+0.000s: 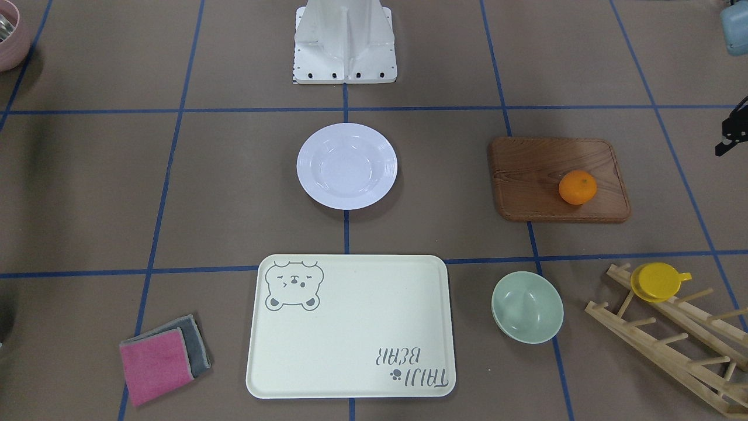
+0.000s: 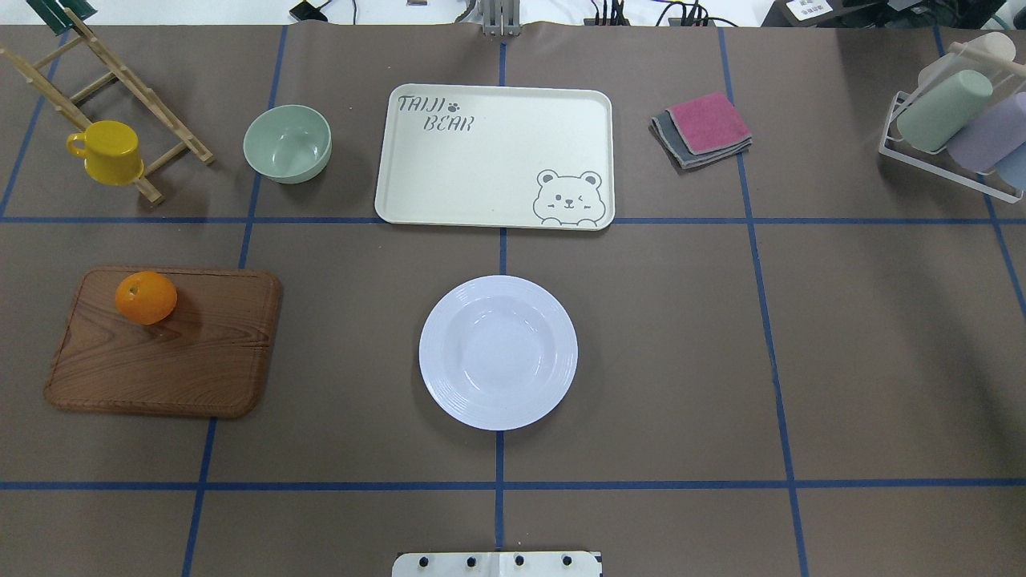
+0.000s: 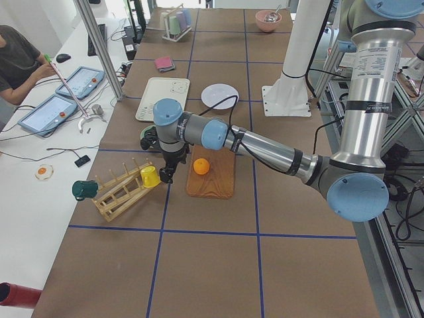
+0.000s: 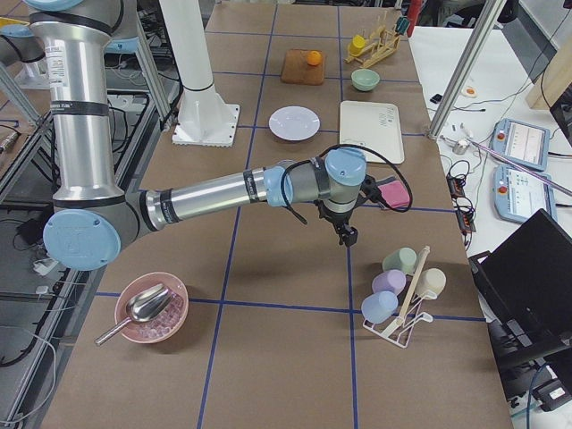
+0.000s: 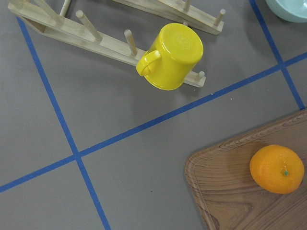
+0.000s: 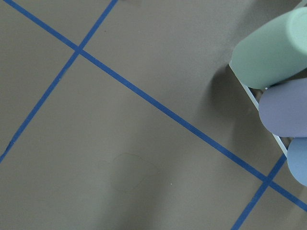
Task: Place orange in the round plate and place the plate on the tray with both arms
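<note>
Next, my left gripper closes on the sides of the orange point(image 1: 578, 186) point(image 5: 277, 169) lying on the brown wooden board, since that orange belongs in the round plate.
The orange point(image 2: 146, 297) rests on a brown wooden board, near its far left corner; the left wrist view shows it low on the right point(image 5: 277, 168). The round plate point(image 2: 498, 352) lies empty at the table's middle, and the tray point(image 2: 497, 172) lies empty just beyond it. My left gripper point(image 3: 165, 176) hangs above the table between the yellow cup's rack and the board, beside the orange. My right gripper point(image 4: 345, 236) hovers over bare table near the pastel cup rack, far from the plate. I cannot tell whether either gripper is open or shut. No fingers show in the wrist views.
The wooden board point(image 2: 168, 361) lies at the left. A pale-green bowl point(image 2: 288, 143), a yellow cup point(image 2: 108, 152) on a wooden peg rack point(image 2: 120, 80), folded cloths point(image 2: 702, 128) and a wire rack of pastel cups point(image 2: 958, 120) line the far side. A person point(image 3: 20, 59) sits at the side bench.
</note>
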Available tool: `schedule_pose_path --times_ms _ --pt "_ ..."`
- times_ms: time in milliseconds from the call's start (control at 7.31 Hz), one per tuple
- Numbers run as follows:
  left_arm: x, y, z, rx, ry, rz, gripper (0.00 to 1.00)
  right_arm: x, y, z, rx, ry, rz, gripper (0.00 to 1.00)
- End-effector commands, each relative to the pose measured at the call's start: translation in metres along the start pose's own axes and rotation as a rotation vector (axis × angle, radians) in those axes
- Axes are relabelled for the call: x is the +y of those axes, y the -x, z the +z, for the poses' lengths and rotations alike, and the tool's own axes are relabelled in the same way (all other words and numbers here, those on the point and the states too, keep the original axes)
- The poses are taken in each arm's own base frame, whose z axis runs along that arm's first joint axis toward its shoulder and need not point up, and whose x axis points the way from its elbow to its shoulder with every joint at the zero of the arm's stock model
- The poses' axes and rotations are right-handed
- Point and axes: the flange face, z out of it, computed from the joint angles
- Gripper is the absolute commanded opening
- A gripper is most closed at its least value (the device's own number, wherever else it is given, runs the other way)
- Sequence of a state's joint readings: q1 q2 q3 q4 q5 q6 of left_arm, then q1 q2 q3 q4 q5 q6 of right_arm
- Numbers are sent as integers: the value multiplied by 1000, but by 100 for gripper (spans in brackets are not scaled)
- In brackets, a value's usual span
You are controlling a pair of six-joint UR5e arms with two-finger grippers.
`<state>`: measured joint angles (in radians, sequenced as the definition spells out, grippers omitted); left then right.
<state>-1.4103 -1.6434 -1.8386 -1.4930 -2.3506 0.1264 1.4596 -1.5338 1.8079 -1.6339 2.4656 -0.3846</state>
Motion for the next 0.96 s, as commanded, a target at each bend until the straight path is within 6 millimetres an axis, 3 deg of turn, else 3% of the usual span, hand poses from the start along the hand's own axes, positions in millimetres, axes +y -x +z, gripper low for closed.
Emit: schedule_pose_path --times_ms 0,137,274,411,547,684,821 --pt "5 1 2 2 4 -4 99 -2 3 2 2 4 -8 100" --pt "4 -1 3 3 5 -4 99 -2 4 1 -1 2 -11 100" --pt "-1 -17 20 18 35 23 99 -3 6 2 -3 3 -14 100" --pt "-16 -68 61 49 89 55 99 -1 6 5 -6 7 -20 100" --pt "-25 -105 85 51 82 34 99 -2 7 4 -3 -8 -33 100" --pt "-25 -147 121 43 98 30 99 2 6 7 -5 -4 -31 100" --pt "-22 -176 151 -5 99 86 99 1 7 9 -7 -2 -33 100"
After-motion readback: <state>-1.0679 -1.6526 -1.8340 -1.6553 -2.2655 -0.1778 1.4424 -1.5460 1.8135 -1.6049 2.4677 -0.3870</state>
